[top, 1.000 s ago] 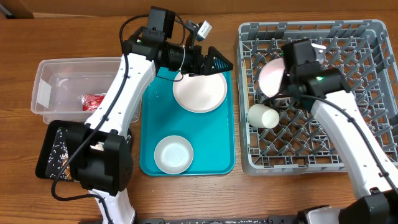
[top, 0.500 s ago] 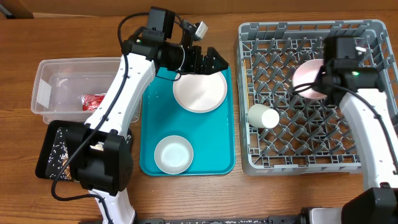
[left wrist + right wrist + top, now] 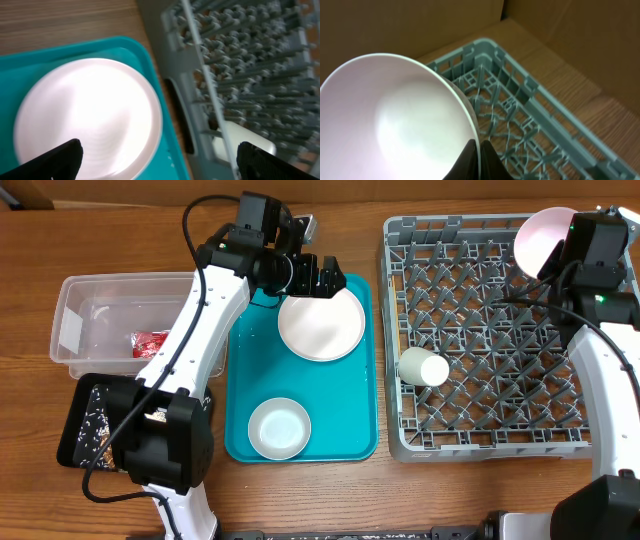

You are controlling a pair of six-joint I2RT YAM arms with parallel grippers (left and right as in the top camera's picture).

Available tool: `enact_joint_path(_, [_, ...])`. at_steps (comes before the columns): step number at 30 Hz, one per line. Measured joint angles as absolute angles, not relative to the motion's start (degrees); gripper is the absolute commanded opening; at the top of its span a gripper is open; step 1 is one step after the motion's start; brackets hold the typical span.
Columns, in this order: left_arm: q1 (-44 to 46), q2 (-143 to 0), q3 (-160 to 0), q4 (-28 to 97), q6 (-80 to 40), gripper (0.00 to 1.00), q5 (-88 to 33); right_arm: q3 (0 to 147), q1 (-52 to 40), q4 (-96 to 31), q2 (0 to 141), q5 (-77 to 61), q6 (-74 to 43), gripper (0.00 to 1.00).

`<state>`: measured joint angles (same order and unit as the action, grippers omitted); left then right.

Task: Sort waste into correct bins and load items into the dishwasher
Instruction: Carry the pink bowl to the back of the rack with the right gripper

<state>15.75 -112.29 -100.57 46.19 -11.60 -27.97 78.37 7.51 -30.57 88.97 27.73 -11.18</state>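
Note:
The robot's right gripper will release the pale-pink bowl at the middle of the grey dishwasher rack's far side (image 3: 508,234), among the pegs of the rack.
My right gripper (image 3: 558,252) is shut on the rim of a pale-pink bowl (image 3: 540,235), held tilted above the far right corner of the grey dishwasher rack (image 3: 400,435). The wrist view shows both fingers (image 3: 470,162) pinching the bowl's (image 3: 395,115) edge over the rack (image 3: 530,95). A white cup (image 3: 424,366) lies in the rack's left part. My left gripper (image 3: 326,276) hangs open over the far edge of the white plate (image 3: 321,326), with nothing between its fingers (image 3: 62,157). The plate (image 3: 90,115) and a small white bowl (image 3: 279,428) rest on the teal tray (image 3: 240,380).
At the left, a clear tub (image 3: 75,295) holds a red wrapper (image 3: 152,342). In front of it, a black tray (image 3: 75,415) carries scattered white rice. My left arm reaches across from there. The rack's side wall (image 3: 200,120) runs close beside the teal tray (image 3: 167,145).
My right gripper has carried the pink bowl from the rack's left middle across to above its far right corner. My left gripper has drawn back slightly leftward over the plate's far edge.

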Motion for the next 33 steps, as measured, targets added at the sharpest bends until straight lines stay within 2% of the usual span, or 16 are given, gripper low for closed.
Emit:
enact_joint_path(12, [15.7, -112.3, -100.6, 46.2, -11.6, 1.0, -19.6, 78.4, 7.4, -15.2, 100.2, 44.9, 9.5, 0.04])
enact_joint_path(18, [15.7, -112.3, -100.6, 46.3, -11.6, 1.0, -19.0, 78.4, 5.3, -14.5, 106.0, 49.0, 17.5, 0.04])
enact_joint_path(33, [15.7, -112.3, -100.6, 46.2, -11.6, 1.0, -19.0, 78.9, 0.7, -16.6, 108.3, 53.2, 19.5, 0.05])
